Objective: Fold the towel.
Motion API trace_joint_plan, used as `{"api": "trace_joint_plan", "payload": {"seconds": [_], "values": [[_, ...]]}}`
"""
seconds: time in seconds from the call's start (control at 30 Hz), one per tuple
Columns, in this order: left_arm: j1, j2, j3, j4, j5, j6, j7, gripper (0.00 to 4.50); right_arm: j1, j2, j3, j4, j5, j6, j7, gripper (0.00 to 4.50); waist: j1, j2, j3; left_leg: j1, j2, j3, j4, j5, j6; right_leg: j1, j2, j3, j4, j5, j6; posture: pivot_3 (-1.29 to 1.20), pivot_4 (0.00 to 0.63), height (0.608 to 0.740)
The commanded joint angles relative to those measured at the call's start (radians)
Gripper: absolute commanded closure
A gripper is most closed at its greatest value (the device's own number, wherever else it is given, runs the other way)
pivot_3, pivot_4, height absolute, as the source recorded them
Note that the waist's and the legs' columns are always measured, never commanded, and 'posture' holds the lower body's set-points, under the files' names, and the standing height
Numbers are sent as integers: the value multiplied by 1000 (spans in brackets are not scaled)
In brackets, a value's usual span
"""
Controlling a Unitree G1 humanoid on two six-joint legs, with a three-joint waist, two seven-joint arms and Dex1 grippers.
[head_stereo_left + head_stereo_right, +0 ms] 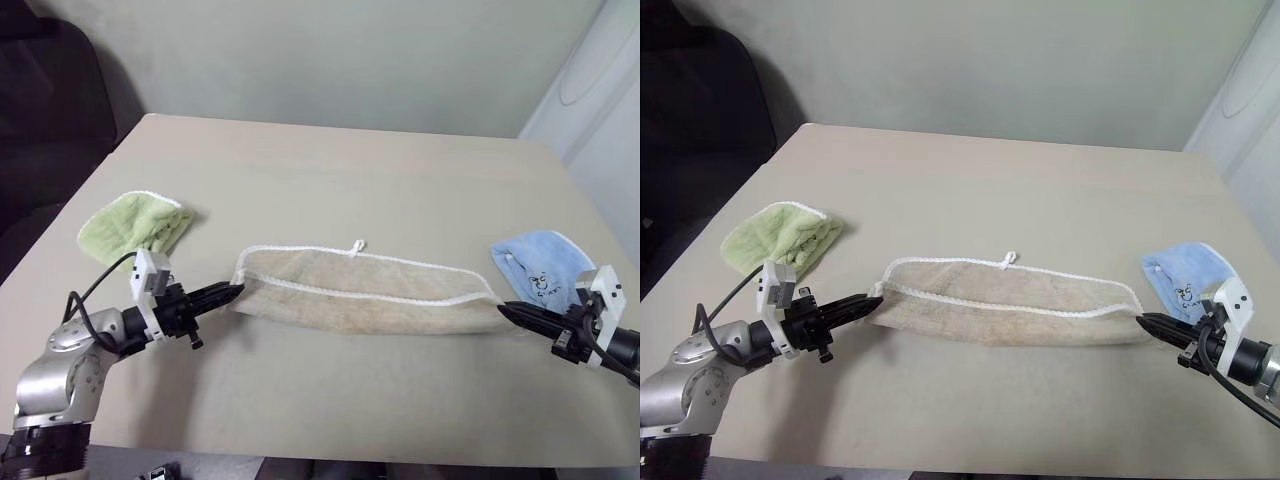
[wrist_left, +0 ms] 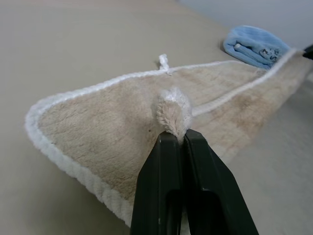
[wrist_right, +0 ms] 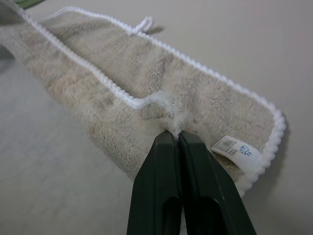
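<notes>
Next, my left gripper releases the towel's raised corner on its far corner (image 1: 247,249) (image 2: 41,113) next to the light green cloth.
The towel (image 1: 365,292), beige with white corded edging and a small white loop (image 1: 358,247), is stretched in a long band across the near part of the table. My left gripper (image 1: 236,292) is shut on its left end, pinching a corner (image 2: 172,110) between the fingers. At the other end my right gripper (image 1: 503,311) is shut on the towel, close to a small white label (image 3: 234,146). The towel is pulled fairly straight between the two grippers, with one edge held up and its far part lying on the table.
A light green folded cloth (image 1: 135,224) lies on the table (image 1: 330,165) behind my left gripper. A light blue cloth (image 1: 540,266) with a small dark print lies behind my right gripper. A dark chair (image 1: 50,90) stands at the far left.
</notes>
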Motion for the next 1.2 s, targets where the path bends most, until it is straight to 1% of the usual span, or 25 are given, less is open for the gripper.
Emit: {"api": "trace_joint_plan", "payload": {"seconds": [0.03, 0.17, 0.2, 0.27, 0.37, 0.43, 0.5, 0.93, 1.2], "values": [[-46, 9, 56, 20, -12, -16, 40, 4500, -53, -16, -18, 24, -6, -25, -15, 4478, -1, 0, 0, 0, 0, 0, 0, 0, 0, 0, 0, 0, 0, 0, 0, 0, 150, 740], [-167, -16, 47, 120, 16, -42, 114, 4500, -176, -16, 37, 129, -89, -57, -88, 4478, 0, 0, 0, 0, 0, 0, 1, 1, 1, 0, 0, 0, 1, 1, -1, 0, 150, 740], [-191, -23, 32, 139, 34, -60, 125, 4500, -201, -16, 60, 152, -112, -67, -96, 4478, 1, 0, 0, 2, 0, 0, 1, 1, 1, 1, 0, 0, 2, 4, -7, 0, 150, 740], [-240, -38, 3, 189, 65, -77, 148, 4500, -241, -12, 107, 195, -159, -91, -112, 4478, 2, 0, -1, 2, 0, 0, 1, 1, 1, 1, 0, 0, 2, 8, -12, 0, 150, 740], [-294, -52, -57, 276, 148, -131, 169, 4500, -292, 0, 166, 260, -208, -119, -130, 4478, 3, 0, -1, 3, 0, 0, 0, 2, 6, 2, 0, 0, 2, 9, -12, 0, 150, 740], [-320, -59, -97, 333, 201, -177, 174, 4500, -314, 8, 202, 297, -242, -149, -136, 4478, 3, 0, -1, 4, 0, 0, 0, 6, 13, 2, 0, -1, 2, 9, -11, 0, 150, 740], [-345, -67, -123, 388, 234, -212, 168, 4500, -337, 18, 226, 333, -265, -168, -143, 4478, 3, 0, -1, 5, 0, 0, -1, 7, 13, 2, 0, -1, 1, 9, -11, 0, 150, 740], [-463, -101, -209, 644, 387, -401, 174, 4500, -415, 63, 304, 461, -364, -242, -178, 4478, 6, 0, -1, 4, 0, 0, 0, 9, 14, 3, 0, -2, 1, 12, -9, 0, 150, 740], [-492, -128, -234, 714, 419, -444, 159, 4500, -435, 83, 332, 507, -411, -269, -207, 4478, 7, 0, -1, 4, 0, 0, 0, 9, 14, 3, -1, -2, 1, 13, -8, 0, 150, 740]]}}
